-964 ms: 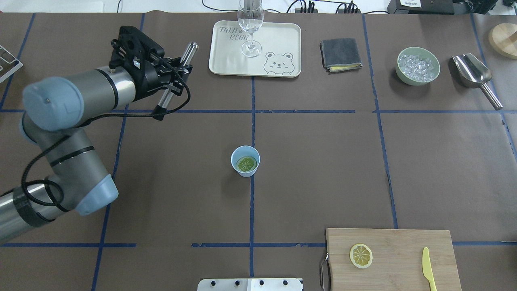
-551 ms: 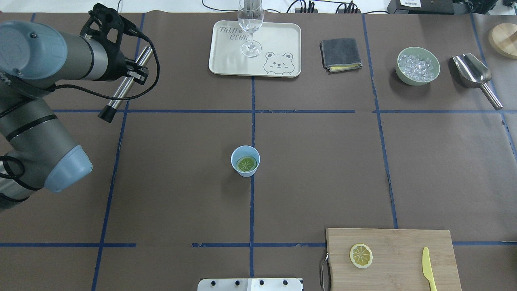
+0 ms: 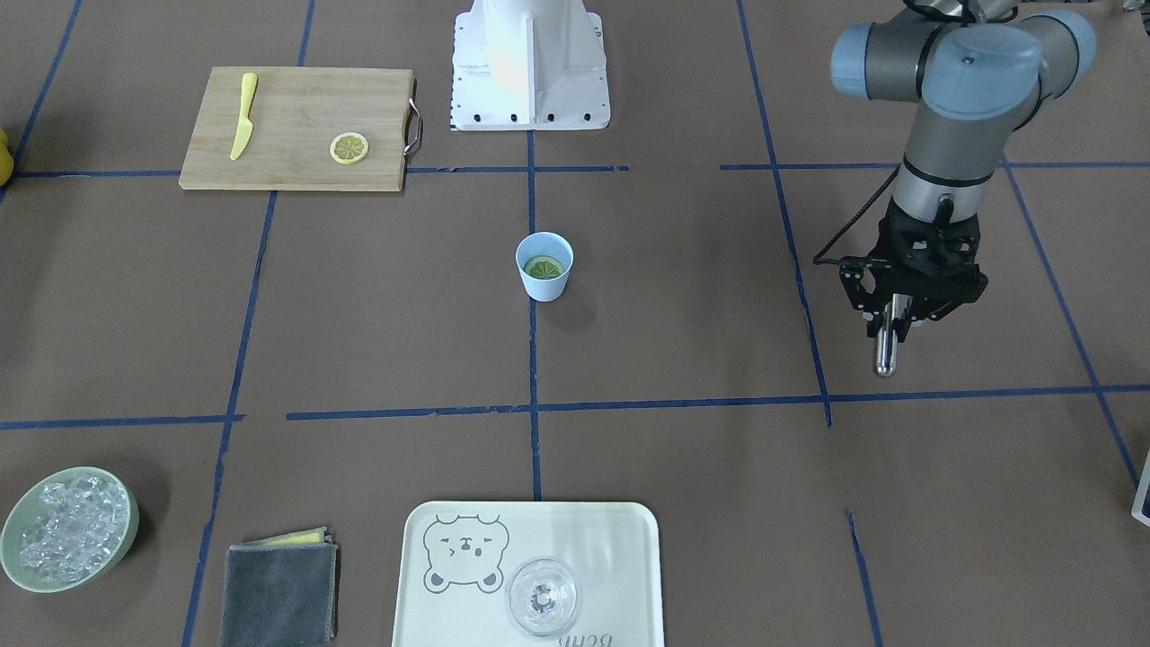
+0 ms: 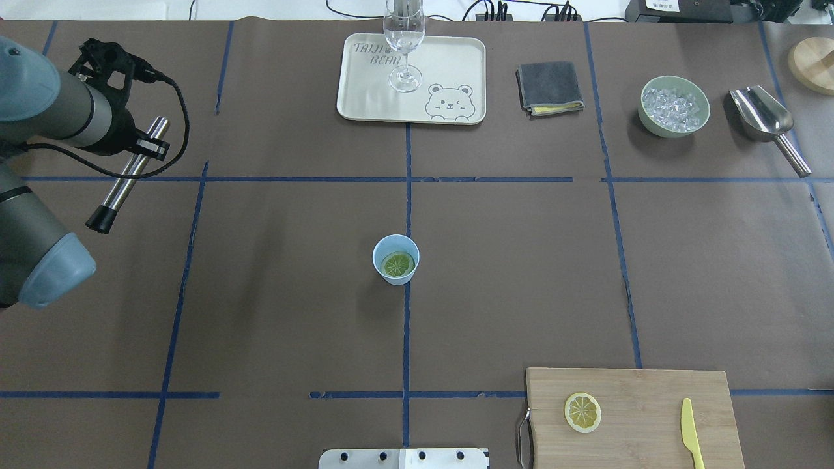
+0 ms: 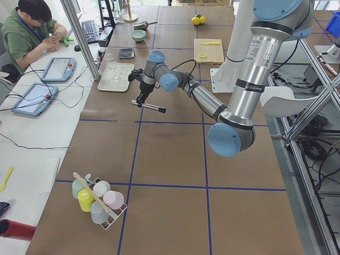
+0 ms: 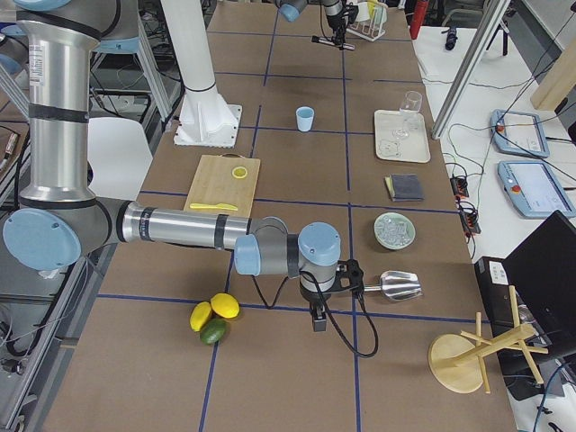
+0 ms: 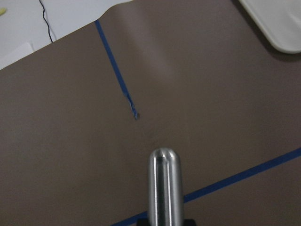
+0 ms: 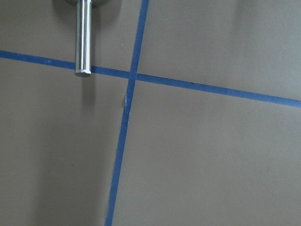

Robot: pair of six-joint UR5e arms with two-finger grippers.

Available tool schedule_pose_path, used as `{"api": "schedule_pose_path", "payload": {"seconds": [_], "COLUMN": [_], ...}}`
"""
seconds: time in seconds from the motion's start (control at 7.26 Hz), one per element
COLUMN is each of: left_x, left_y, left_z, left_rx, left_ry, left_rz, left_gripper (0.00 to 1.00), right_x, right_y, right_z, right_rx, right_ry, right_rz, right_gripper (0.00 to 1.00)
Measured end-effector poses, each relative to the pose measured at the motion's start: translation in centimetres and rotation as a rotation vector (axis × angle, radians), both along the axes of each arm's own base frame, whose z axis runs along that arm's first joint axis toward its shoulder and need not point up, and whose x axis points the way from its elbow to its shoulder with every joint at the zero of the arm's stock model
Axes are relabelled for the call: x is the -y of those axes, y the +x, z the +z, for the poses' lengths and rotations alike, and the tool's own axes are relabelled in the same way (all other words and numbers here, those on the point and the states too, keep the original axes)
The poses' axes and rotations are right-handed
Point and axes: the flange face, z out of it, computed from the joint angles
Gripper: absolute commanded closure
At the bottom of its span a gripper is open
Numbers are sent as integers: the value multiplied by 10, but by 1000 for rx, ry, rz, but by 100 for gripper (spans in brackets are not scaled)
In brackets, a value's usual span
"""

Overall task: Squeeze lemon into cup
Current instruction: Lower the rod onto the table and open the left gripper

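I need to release the steel rod, now held far from the cup, from my left gripper on the table (image 3: 835, 295) beside the blue tape line nearest that gripper.
The light-blue cup (image 4: 393, 279) stands at the table's middle, also in the front view (image 3: 544, 286). A lime slice (image 4: 397, 264) lies flat inside it (image 3: 544, 267). A lemon slice (image 4: 582, 412) lies on the wooden cutting board (image 4: 651, 391). My left gripper (image 4: 146, 146) is far left of the cup, shut on a steel rod with a black tip (image 4: 124, 182); the rod also shows in the left wrist view (image 7: 165, 188). My right gripper (image 6: 319, 320) shows only in the right side view, near the steel scoop (image 6: 396, 284); I cannot tell if it is open or shut.
A cream tray (image 4: 456, 58) with a clear glass (image 4: 404, 39) stands at the back. A grey cloth (image 4: 549, 88), a green bowl of ice (image 4: 674, 107) and the scoop (image 4: 762, 117) lie at back right. A yellow knife (image 4: 690, 433) lies on the board.
My left arm has swung back to the left with the steel rod still in its gripper, moving farther from the cup. The cup and both slices have not moved.
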Motion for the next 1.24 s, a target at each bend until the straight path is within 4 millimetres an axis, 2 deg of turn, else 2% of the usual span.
{"api": "schedule_pose_path", "payload": {"seconds": [0.41, 0.55, 0.69, 1.1, 1.24], "left_x": [-18, -22, -25, -52, -57], "left_y": [-7, -7, -2, 49, 60], "left_z": [74, 90, 98, 108, 108], "left_rx": [-153, -211, -245, -227, -215], "left_ry": [-121, -164, -205, -224, -209], "left_rz": [-140, -204, -245, -213, -202], "left_gripper": [100, 100, 100, 100, 100], "right_x": [1, 1, 2, 3, 4], "right_y": [0, 0, 0, 0, 0], "right_z": [-1, -2, -3, -5, -5], "right_rx": [0, 0, 0, 1, 1], "right_ry": [3, 5, 7, 13, 14], "right_rz": [0, 0, 0, 0, -1], "right_gripper": [0, 0, 0, 0, 0]}}
